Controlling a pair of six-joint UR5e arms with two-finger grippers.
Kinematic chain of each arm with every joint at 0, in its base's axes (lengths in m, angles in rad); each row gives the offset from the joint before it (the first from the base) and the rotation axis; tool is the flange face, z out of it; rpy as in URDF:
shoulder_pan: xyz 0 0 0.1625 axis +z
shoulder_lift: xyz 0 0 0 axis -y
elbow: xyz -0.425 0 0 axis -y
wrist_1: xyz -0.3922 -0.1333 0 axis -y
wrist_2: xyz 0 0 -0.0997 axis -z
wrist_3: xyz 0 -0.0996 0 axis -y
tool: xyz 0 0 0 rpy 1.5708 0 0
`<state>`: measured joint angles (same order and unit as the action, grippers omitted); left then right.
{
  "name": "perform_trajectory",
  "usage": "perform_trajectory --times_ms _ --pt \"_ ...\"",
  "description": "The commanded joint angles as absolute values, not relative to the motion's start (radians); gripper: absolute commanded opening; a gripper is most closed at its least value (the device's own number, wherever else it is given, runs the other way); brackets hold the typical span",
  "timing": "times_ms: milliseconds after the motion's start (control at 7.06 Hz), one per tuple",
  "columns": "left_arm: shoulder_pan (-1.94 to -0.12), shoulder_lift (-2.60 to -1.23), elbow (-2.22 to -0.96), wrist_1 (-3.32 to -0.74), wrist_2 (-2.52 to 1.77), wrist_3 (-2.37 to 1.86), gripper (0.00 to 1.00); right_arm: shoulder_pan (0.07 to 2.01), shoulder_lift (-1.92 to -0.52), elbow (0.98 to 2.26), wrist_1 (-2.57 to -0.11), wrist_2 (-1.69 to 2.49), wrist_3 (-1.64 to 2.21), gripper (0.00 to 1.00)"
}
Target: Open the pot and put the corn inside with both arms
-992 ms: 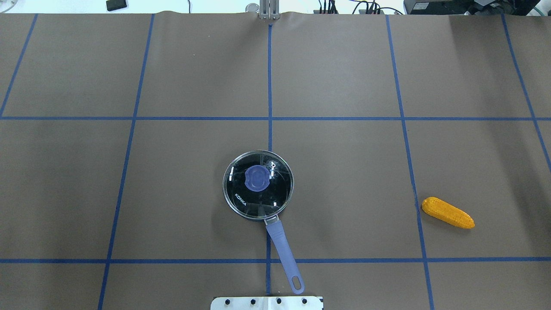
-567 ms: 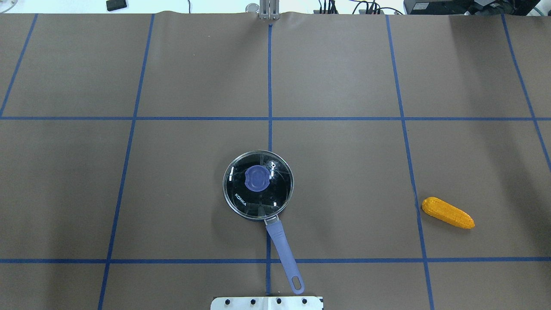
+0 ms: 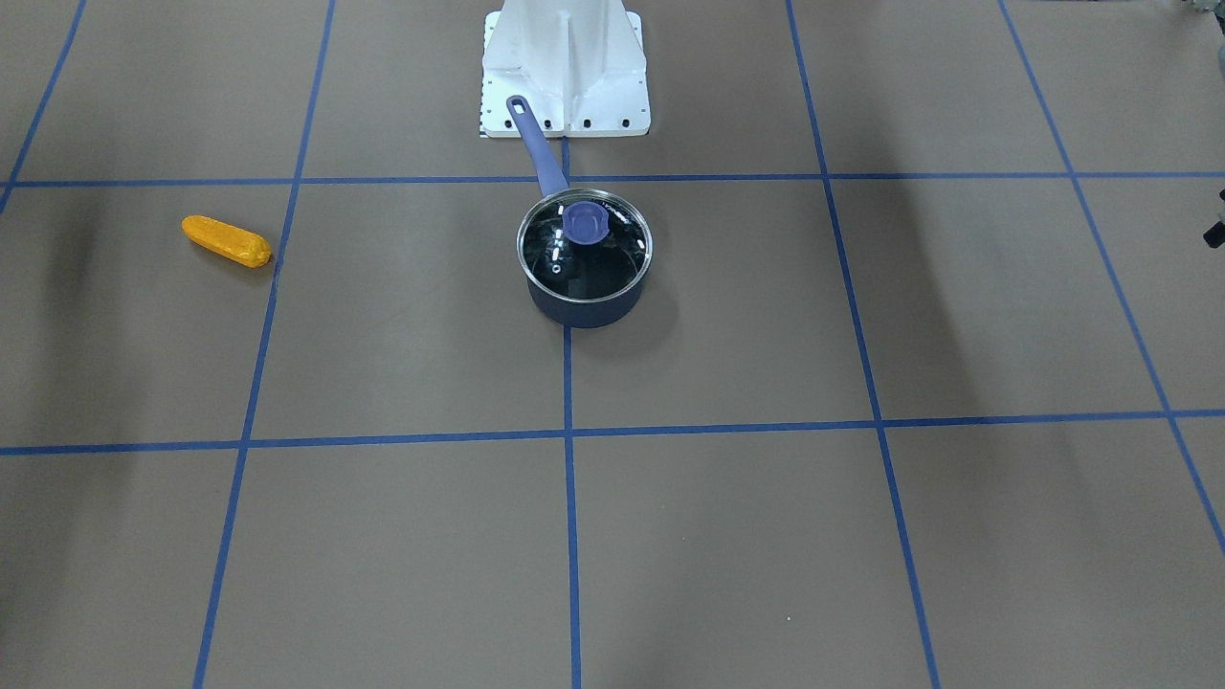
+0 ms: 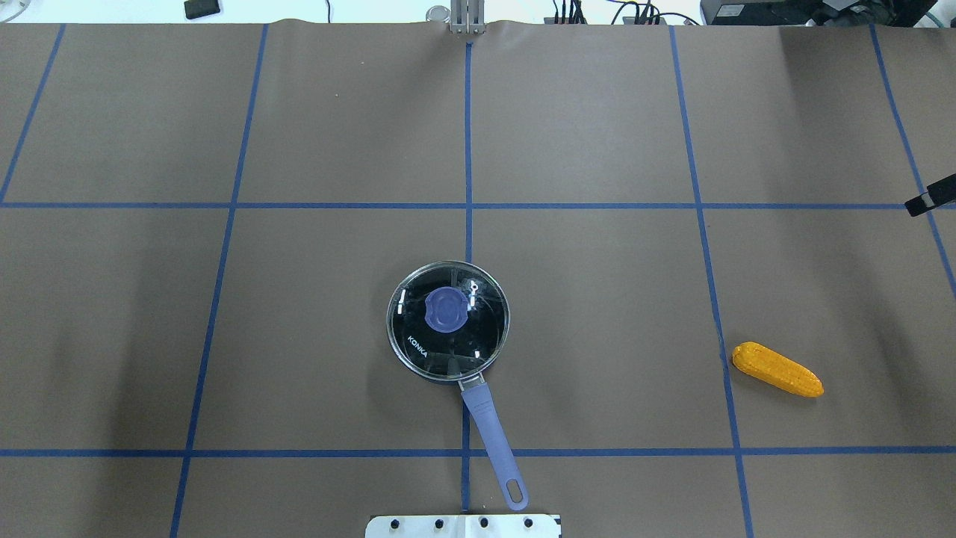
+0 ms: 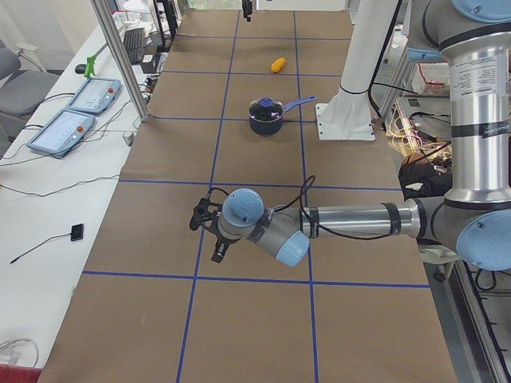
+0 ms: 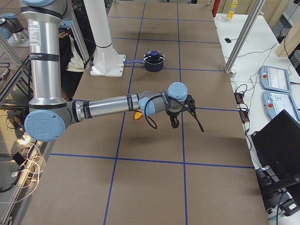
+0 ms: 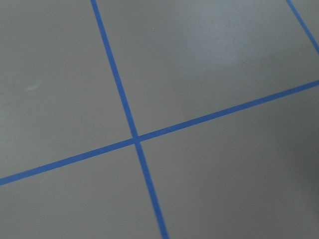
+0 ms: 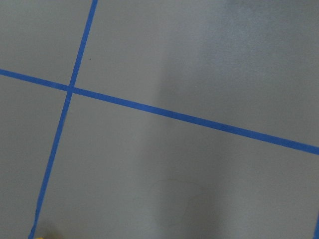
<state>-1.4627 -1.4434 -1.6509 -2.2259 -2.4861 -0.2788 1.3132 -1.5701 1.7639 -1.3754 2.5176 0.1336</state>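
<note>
My right gripper should close across the middle of the corn (image 3: 230, 242) and leave the corn's end nearest the pot sticking out.
The pot (image 4: 448, 321) stands near the table's middle, close to the robot base, its glass lid with the blue knob (image 4: 446, 309) on it and its handle (image 4: 493, 437) pointing at the base. It also shows in the front view (image 3: 584, 277). The corn (image 4: 777, 369) lies on the table to the pot's right, also visible in the front view (image 3: 226, 240). My right gripper (image 6: 183, 113) hovers over the table beyond the corn; only a black tip (image 4: 930, 200) shows overhead. My left gripper (image 5: 204, 235) hovers far left of the pot. Both are open.
The white base pedestal (image 3: 565, 67) stands just behind the pot's handle. Blue tape lines (image 4: 468, 205) grid the brown table. Both wrist views show table and tape, the right one also a sliver of the corn. Desks with pendants and cables flank the table's far side (image 5: 80, 104).
A black tip of my right gripper has come into the overhead view at the right edge. The pot, lid and corn have not moved.
</note>
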Motion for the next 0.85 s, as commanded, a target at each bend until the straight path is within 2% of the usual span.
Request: perform_trajectory --times_ms 0,283,708 --pt "-1.356 -1.456 -1.745 -2.226 -2.461 -0.461 1.00 1.199 -1.578 1.819 -1.330 2.502 0.138 1.00" --pt "-1.234 -1.468 -1.845 -2.192 -2.394 -0.639 1.00 1.113 -1.600 1.868 -1.283 2.410 0.137 1.00" --pt "-1.116 -1.639 -2.090 -1.689 -2.300 -0.693 1.00 0.943 -1.620 1.956 -1.282 2.306 0.137 1.00"
